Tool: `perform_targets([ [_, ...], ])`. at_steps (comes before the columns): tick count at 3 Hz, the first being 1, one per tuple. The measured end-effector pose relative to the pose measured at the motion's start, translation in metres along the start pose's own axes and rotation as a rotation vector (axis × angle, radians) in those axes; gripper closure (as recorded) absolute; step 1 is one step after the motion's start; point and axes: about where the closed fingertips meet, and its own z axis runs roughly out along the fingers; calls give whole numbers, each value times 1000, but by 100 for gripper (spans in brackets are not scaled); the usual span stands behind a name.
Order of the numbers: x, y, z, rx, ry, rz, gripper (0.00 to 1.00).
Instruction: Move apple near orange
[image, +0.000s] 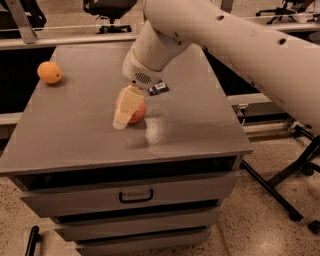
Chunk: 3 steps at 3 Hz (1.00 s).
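Note:
My gripper's cream finger is lying across the apple's front, so I should open it and grip the apple from the side (142, 109) away from the orange before I move it.
The apple (138, 111) is red-pink and sits near the middle of the grey cabinet top (195, 125). My gripper (126, 107) is down on it. Its cream tip covers the apple's front left, so only the right part of the fruit shows. The orange (50, 72) lies at the far left of the top, well apart from the apple and the gripper. The big white arm (230, 35) comes in from the upper right.
The cabinet has drawers below, with a black handle (135, 196). Black stand legs (280, 182) are on the floor to the right. An office chair (107, 7) and a rail stand behind the cabinet.

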Motion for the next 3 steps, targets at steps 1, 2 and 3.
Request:
perform_targets([
  [1,0,0,0,-1,0,-1,0],
  [2,16,3,5,3,-11,14,0],
  [3,32,4,9,3,-9,38,15],
])
